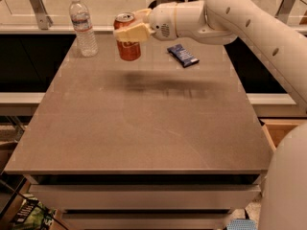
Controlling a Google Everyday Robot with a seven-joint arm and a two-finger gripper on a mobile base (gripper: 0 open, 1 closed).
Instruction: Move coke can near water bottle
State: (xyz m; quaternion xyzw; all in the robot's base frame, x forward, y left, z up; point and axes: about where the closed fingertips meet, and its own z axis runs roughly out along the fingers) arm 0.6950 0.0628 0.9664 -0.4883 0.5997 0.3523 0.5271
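Observation:
The robot's gripper needs to release the coke can on the grey table [110, 65] next to the base of the water bottle, facing the snack packet. The can now hangs above the table's far part.
The coke can [128, 47], red-orange with a silver top, hangs above the far part of the grey table [144, 128]. My gripper [128, 29] is shut on its upper half, with the cream fingers [132, 32] across the can's front. The water bottle [82, 26], clear with a white cap and a blue-and-white label, stands upright at the table's far left corner, a short way left of the can. My white arm reaches in from the right.
A flat dark-blue snack packet [183, 55] lies on the far table to the right of the can. Metal rail posts [38, 6] and a ledge run behind the table. A wooden drawer edge [280, 128] shows at the right.

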